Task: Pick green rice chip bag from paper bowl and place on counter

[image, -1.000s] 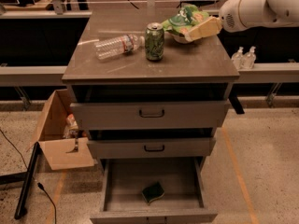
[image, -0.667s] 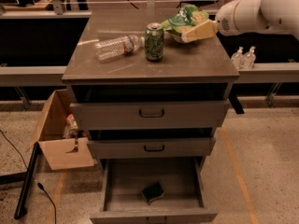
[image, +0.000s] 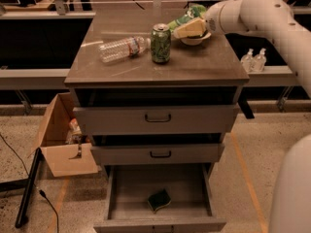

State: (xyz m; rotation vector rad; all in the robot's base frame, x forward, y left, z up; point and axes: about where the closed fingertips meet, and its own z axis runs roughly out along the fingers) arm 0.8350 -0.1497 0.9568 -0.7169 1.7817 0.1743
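Note:
The robot's gripper should close on the near side (image: 181,24) of the green rice chip bag in the paper bowl, at the end next to the soda can.
The green rice chip bag (image: 186,16) lies crumpled in the paper bowl (image: 196,41) at the back right of the counter (image: 160,69). My gripper (image: 190,29), at the end of the white arm (image: 252,11) reaching in from the right, is right over the bowl and against the bag, covering part of it. A dark green soda can (image: 160,43) stands just left of the bowl.
A clear plastic bottle (image: 121,49) lies on its side left of the can. The cabinet's bottom drawer (image: 160,198) is pulled open with a dark object (image: 159,199) in it. A cardboard box (image: 60,140) stands on the floor at left. Two small bottles (image: 255,59) stand at right.
The arm has moved left, bringing the gripper from beside the bowl's right edge to over the bowl and onto the bag. The can and bottle have not moved.

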